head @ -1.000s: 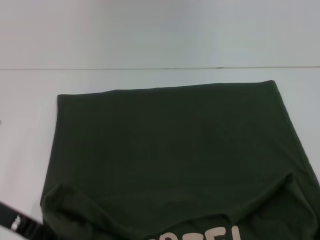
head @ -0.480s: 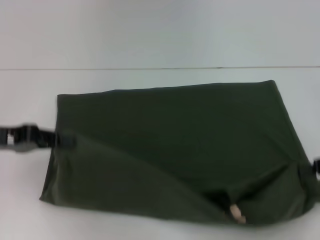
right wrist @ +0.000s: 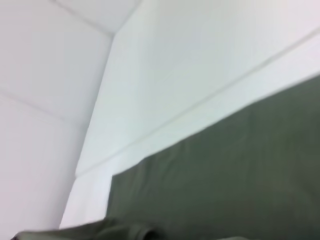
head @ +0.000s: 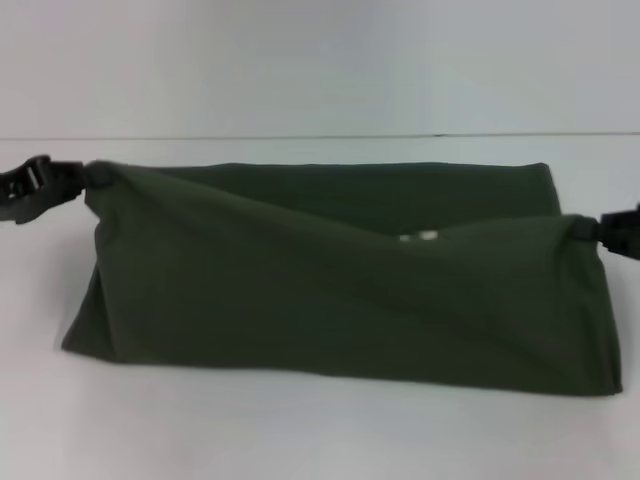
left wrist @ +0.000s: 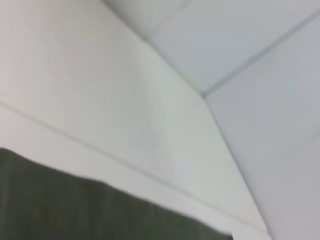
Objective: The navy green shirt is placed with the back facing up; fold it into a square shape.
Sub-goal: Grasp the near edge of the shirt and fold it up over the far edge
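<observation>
The robot's left gripper will release its corner of the navy green shirt on its own end of the far hem (head: 155, 174).
The navy green shirt (head: 330, 300) lies on the white table, its near part lifted and drawn over the far part in a slack fold. My left gripper (head: 88, 180) is shut on the cloth's upper left corner. My right gripper (head: 592, 230) is shut on the right corner, lower than the left one. A small pale spot (head: 425, 237) shows at the fold's sagging middle. The left wrist view catches a strip of the shirt (left wrist: 75, 210); the right wrist view shows more of the shirt (right wrist: 225, 170). Neither wrist view shows fingers.
The white table (head: 300, 440) runs in front of and beside the shirt. Its far edge (head: 300, 137) meets a pale wall (head: 300, 60) just behind the shirt's far hem.
Both grippers have risen and carried the shirt's near edge away from me over its far half. The pale print seen near the front is now mostly folded out of sight.
</observation>
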Tool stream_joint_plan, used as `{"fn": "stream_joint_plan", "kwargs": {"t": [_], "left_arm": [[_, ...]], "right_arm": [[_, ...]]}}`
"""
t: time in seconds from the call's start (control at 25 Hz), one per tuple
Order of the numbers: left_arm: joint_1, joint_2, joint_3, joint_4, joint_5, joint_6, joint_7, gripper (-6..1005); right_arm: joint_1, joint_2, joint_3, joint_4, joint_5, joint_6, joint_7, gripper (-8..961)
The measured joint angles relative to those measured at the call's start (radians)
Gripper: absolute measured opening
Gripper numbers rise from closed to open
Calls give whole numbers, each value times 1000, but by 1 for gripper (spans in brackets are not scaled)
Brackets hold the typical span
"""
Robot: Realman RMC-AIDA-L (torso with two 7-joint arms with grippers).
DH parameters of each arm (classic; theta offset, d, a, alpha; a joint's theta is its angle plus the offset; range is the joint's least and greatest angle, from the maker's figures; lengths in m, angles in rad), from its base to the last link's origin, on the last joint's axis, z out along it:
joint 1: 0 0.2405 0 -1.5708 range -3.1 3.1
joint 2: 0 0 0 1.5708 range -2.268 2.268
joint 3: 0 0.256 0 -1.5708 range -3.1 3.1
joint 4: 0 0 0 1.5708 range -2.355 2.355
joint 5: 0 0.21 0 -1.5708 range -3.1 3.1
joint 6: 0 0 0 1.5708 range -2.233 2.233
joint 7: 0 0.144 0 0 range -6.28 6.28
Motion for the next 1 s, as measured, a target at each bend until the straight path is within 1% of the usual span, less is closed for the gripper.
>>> {"fn": "stream_joint_plan", "kwargs": {"t": [0.08,0.2,0.44,0.6,0.72,0.76,0.8,1.0], "left_arm": [[1,-10,2,-28,-38,-56,29,105],[2,-22,1,-57,-95,-124,66,106],[3,-41,3,-86,-169,-187,127,108],[-14,-65,10,-110,-191,-255,184,109],[-26,-85,25,-116,-197,-321,217,110],[-36,-98,28,-118,-199,-367,237,110],[-36,-98,28,-118,-199,-367,237,110],[-54,-118,30,-123,-215,-469,278,112]], "right_arm": [[4,19,1,0,18,57,-17,53],[5,37,-1,0,70,114,-44,52],[12,61,-5,4,169,191,-95,52],[36,81,-12,20,180,270,-139,52],[54,92,-18,44,181,341,-169,53],[65,96,-32,61,181,392,-185,53],[65,96,-32,61,181,392,-185,53],[87,111,-85,90,182,512,-204,53]]}}
